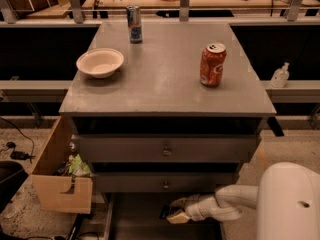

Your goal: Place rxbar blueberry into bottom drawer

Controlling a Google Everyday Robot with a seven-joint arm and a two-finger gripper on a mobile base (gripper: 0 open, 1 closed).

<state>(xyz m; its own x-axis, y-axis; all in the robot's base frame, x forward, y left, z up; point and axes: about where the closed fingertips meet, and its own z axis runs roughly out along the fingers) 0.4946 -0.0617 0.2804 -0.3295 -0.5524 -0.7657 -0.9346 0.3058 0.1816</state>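
Next, my gripper releases the rxbar blueberry midway across the open bottom drawer's dark grey tray [169, 230], toward the front of the tray.
The bottom drawer [135, 224] of the grey cabinet is pulled open at the lower edge of the camera view, showing a dark grey tray. My gripper [176, 210] reaches in from the right, low over the drawer and just under the second knobbed drawer [165, 184]. Its pale fingers are shut on a small dark flat bar, the rxbar blueberry [164, 212], whose end sticks out to the left. Most of the bar is hidden by the fingers.
On the cabinet top stand a red can [212, 65], a white bowl [100, 62] and a slim blue can [134, 24]. The upper knobbed drawer [166, 149] is closed. A light wooden box [62, 194] stands at the left. My white arm [290, 204] fills the lower right.
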